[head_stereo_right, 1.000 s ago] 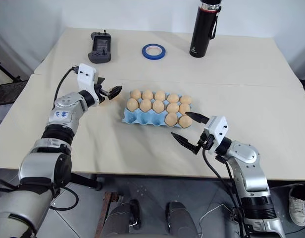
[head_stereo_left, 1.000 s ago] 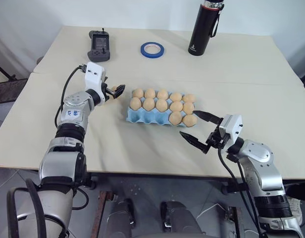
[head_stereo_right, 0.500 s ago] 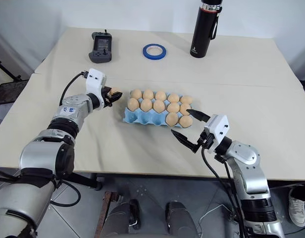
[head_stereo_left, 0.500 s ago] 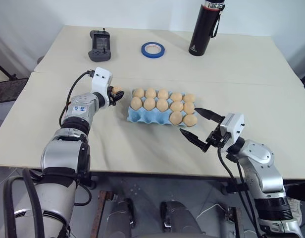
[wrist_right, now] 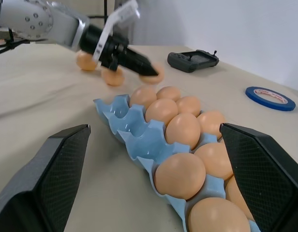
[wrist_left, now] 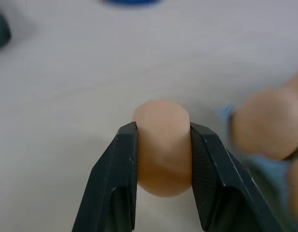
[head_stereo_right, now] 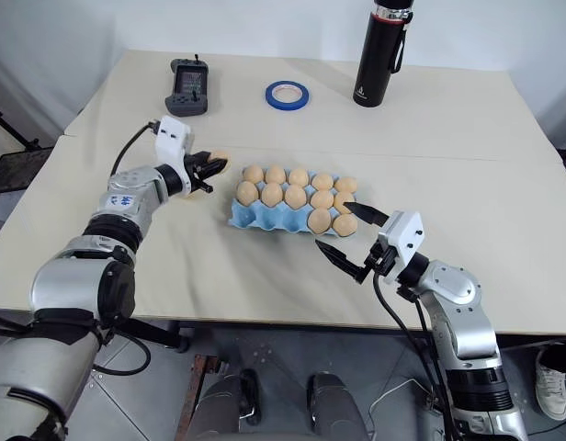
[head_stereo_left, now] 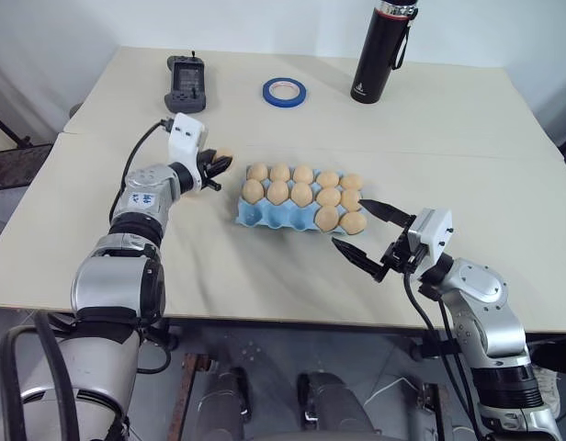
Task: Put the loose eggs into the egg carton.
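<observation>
Next, I let the egg go from my left gripper in the bare near-row cup (head_stereo_left: 301, 218) next to the near-row eggs of the carton.
The light blue egg carton (head_stereo_left: 255, 217) lies mid-table with several tan eggs in its cups; the cups at its near left stand bare. Just left of it my left gripper (head_stereo_left: 219, 164) is shut on one loose egg (wrist_left: 162, 145), pinched between both fingers (wrist_left: 121, 174) and held a little above the table. Left of it, by the left arm, two more loose eggs (wrist_right: 86, 61) (wrist_right: 112, 77) rest on the table. My right gripper (head_stereo_left: 350, 226) hovers open at the carton's near right corner, with nothing between its fingers.
At the far side stand a black bottle (head_stereo_left: 375, 50), a blue tape ring (head_stereo_left: 282, 89) and a black handheld controller (head_stereo_left: 185, 84). A seam crosses the table (head_stereo_left: 467, 156) behind the carton.
My left gripper has shut on a loose egg, lifted it off the table and swung slightly right, toward the carton. The right arm has kept still.
</observation>
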Robot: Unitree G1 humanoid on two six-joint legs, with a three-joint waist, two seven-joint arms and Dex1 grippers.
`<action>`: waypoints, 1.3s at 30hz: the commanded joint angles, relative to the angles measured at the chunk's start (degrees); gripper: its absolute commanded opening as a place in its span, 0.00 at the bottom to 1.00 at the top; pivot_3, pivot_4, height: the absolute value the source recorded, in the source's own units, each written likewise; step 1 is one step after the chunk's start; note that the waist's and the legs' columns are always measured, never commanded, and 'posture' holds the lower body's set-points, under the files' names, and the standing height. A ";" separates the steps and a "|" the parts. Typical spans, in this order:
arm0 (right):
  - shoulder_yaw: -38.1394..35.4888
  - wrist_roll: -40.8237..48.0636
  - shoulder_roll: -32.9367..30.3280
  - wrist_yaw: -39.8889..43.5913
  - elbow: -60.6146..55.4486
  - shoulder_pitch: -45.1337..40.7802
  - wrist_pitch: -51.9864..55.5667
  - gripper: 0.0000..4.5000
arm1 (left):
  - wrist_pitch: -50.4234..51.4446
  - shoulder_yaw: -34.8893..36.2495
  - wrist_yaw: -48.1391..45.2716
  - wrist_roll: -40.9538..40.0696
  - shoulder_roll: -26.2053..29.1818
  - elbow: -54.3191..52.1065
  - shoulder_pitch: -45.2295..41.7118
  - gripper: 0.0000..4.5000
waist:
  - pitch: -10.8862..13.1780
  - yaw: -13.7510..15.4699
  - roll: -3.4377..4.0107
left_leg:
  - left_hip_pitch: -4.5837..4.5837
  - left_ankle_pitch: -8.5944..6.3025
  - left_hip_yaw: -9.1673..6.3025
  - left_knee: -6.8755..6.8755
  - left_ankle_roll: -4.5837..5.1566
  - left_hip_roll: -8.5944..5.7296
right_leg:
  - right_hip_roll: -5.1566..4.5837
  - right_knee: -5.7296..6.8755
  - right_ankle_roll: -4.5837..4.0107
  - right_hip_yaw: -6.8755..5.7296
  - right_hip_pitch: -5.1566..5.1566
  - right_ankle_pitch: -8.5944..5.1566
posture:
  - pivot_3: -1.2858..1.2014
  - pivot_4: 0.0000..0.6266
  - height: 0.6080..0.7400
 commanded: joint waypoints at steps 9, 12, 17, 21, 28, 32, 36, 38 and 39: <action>-2.23 0.23 -0.46 -1.06 -0.75 -0.84 -1.10 1.00 | 9.38 -6.12 -24.36 -7.07 -1.62 -36.16 15.26 0.26 | -0.01 -0.14 0.02 | 0.10 0.09 0.14 0.04 0.13 0.09 | 0.06 0.12 0.00 0.23 0.01 0.00 | 0.52 0.24 1.00; -2.16 -0.04 -0.24 -1.56 -0.59 -1.05 -1.41 1.00 | 9.43 -8.19 -24.08 -6.18 -3.10 -38.20 17.51 0.26 | -0.01 -0.08 0.01 | 0.10 0.11 0.04 0.18 0.16 0.09 | 0.05 0.22 0.00 0.29 0.06 0.00 | 0.52 0.24 1.00; -2.22 -0.25 -0.22 -2.31 -1.02 -1.08 -1.66 1.00 | 8.83 -9.65 -22.61 -6.06 -6.74 -36.59 16.71 0.26 | -0.01 -0.06 0.02 | 0.11 0.02 -0.05 0.25 0.09 0.01 | -0.07 0.23 0.04 0.27 0.15 0.06 | 0.52 0.24 1.00; -2.35 -0.38 -0.11 -3.17 -1.89 -0.70 -1.71 1.00 | 8.36 -10.22 -23.08 -6.09 -8.07 -35.52 16.26 0.26 | -0.01 -0.13 0.02 | 0.09 0.05 -0.06 0.24 0.19 -0.01 | -0.10 0.20 0.05 0.26 0.16 0.06 | 0.52 0.24 1.00; -1.86 -0.72 0.37 -4.40 -2.47 -0.29 -2.06 1.00 | 6.07 -10.96 -22.05 -5.06 -9.25 -31.76 15.60 0.45 | -0.01 -0.11 0.02 | 0.10 0.12 -0.10 0.17 0.24 0.03 | -0.02 0.18 0.01 0.23 0.14 0.04 | 0.52 0.24 1.00; -1.63 -0.69 0.49 -4.45 -2.14 -0.63 -2.35 1.00 | 5.06 -10.26 -21.78 -5.62 -8.69 -32.24 16.54 0.75 | -0.01 -0.11 0.01 | 0.10 0.11 -0.10 0.18 0.25 0.01 | -0.05 0.18 0.02 0.24 0.14 0.04 | 0.52 0.24 1.00; -0.73 -0.68 0.73 -3.53 -0.48 -2.15 -2.79 1.00 | 5.26 -8.22 -23.05 -7.45 -4.57 -37.64 20.35 0.81 | -0.01 -0.40 0.02 | 0.10 0.11 -0.09 0.15 0.24 0.04 | -0.03 0.18 0.01 0.25 0.14 0.04 | 0.52 0.24 1.00; -0.34 -0.56 0.80 -2.91 0.09 -2.68 -2.92 1.00 | 5.80 -6.96 -23.34 -8.67 -2.66 -40.88 22.40 0.81 | -0.01 -0.56 0.02 | 0.11 0.13 -0.06 0.12 0.21 0.10 | 0.03 0.18 0.01 0.27 0.12 0.04 | 0.52 0.24 1.00; -0.20 -0.45 0.83 -2.56 0.27 -2.87 -2.91 1.00 | 6.19 -6.25 -23.17 -9.33 -1.81 -42.50 23.39 0.81 | -0.01 -0.46 0.02 | 0.11 0.14 -0.08 0.12 0.20 0.12 | 0.04 0.20 0.00 0.24 0.12 0.03 | 0.52 0.24 1.00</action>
